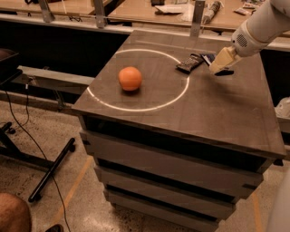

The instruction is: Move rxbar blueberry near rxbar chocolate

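Note:
My gripper is going to let go of the rxbar blueberry on the table (214,71), just outside the white ring and close beside the rxbar chocolate.
The rxbar blueberry (208,57), in a navy-blue wrapper, sticks out to the left from under my gripper (221,62) at the back right of the table. The gripper's cream fingers (218,64) are shut on it, just above the tabletop. The rxbar chocolate (190,63), in a black-brown wrapper, lies flat right beside it on the left, on the white ring's edge. No gap shows between the two bars. My white arm (260,25) comes in from the upper right.
An orange ball (130,78) sits inside a white ring (136,108) marked on the dark table (217,113). A workbench (149,9) with metal posts runs behind. A black stand leg (50,170) and cables lie on the floor at the left.

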`<state>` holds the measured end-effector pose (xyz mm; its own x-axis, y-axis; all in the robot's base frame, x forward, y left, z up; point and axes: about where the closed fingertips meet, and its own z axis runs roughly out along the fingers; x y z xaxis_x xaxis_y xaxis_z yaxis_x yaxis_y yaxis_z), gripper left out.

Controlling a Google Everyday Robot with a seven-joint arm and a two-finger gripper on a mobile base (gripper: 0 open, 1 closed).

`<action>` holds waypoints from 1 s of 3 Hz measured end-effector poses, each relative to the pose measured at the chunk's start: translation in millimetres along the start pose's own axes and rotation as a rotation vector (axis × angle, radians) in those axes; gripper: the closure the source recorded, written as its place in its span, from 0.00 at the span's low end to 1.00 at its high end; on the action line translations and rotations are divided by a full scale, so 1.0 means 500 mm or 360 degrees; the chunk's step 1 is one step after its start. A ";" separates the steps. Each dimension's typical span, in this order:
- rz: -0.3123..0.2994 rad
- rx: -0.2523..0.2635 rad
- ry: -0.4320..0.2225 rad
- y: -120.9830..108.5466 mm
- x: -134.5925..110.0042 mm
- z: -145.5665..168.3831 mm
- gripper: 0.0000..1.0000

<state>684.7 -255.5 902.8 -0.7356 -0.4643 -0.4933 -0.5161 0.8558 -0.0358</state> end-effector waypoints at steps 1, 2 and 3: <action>0.0034 -0.0019 -0.0011 0.004 -0.053 0.048 1.00; 0.0064 0.0059 0.0026 -0.009 -0.065 0.101 1.00; 0.0108 0.0122 0.0055 -0.038 -0.054 0.125 1.00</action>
<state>742.0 -244.7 862.4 -0.7830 -0.4109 -0.4669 -0.4303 0.9000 -0.0704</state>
